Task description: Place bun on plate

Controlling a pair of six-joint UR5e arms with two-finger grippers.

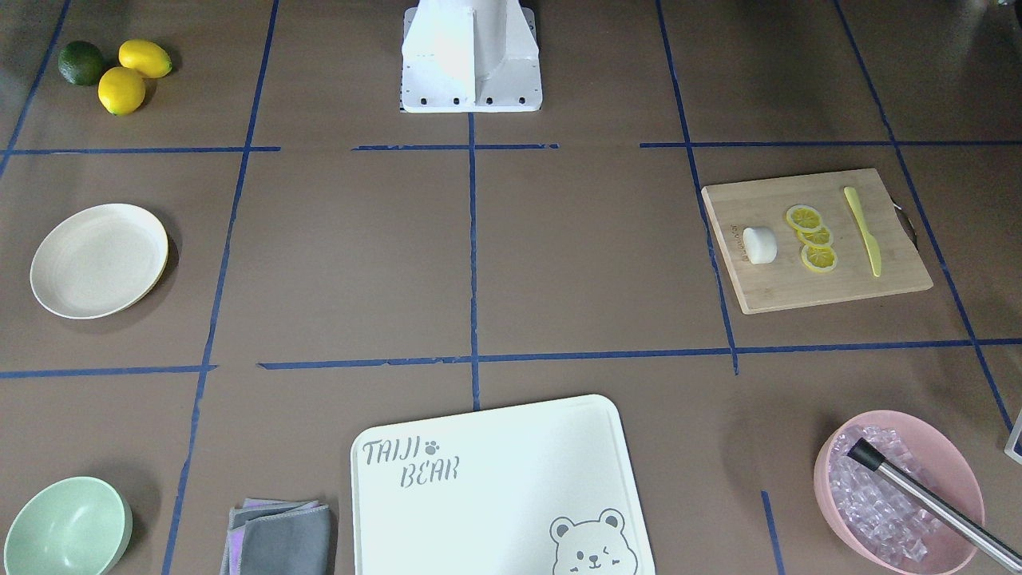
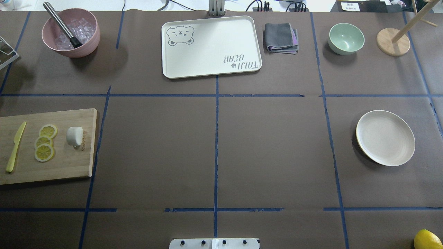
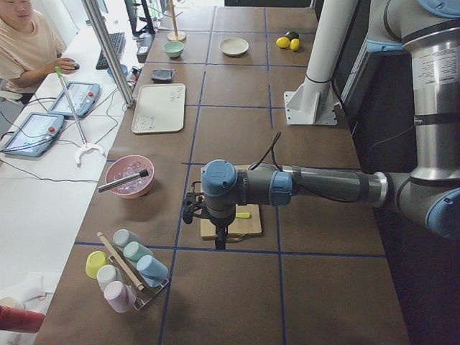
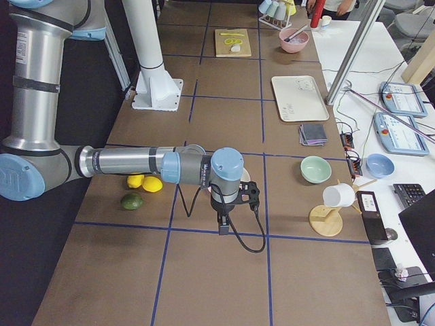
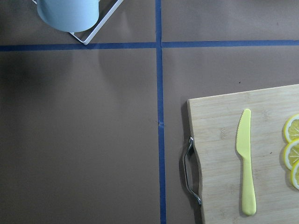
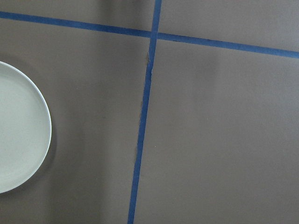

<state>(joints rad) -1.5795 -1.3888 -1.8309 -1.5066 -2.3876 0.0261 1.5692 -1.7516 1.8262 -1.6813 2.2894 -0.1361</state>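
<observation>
The robot's right gripper should next move to the cream plate's outer rim (image 1: 34, 262) (image 6: 48, 143), on the side farthest from the cutting board, and close there.
The white bun (image 2: 74, 136) (image 1: 759, 244) lies on a wooden cutting board (image 2: 65, 166) on my left side, beside three lemon slices (image 2: 44, 142). The cream plate (image 2: 385, 137) (image 1: 99, 260) sits bare far off on my right side; its edge shows in the right wrist view (image 6: 18, 135). My left gripper (image 3: 220, 243) hangs above the outer end of the cutting board, seen only from the side. My right gripper (image 4: 223, 228) hangs near the plate, which it mostly hides in that side view. I cannot tell whether either is open or shut. Neither wrist view shows fingers.
A yellow knife (image 5: 246, 163) lies on the board. Along the far edge stand a pink bowl of ice (image 2: 71, 33), a bear-printed board (image 2: 211, 46), a folded grey cloth (image 2: 281, 37), a mint-green bowl (image 2: 346, 38) and a wooden stand (image 2: 392, 41). Lemons (image 1: 132, 76) sit near my right. A cup rack (image 3: 126, 269) stands left.
</observation>
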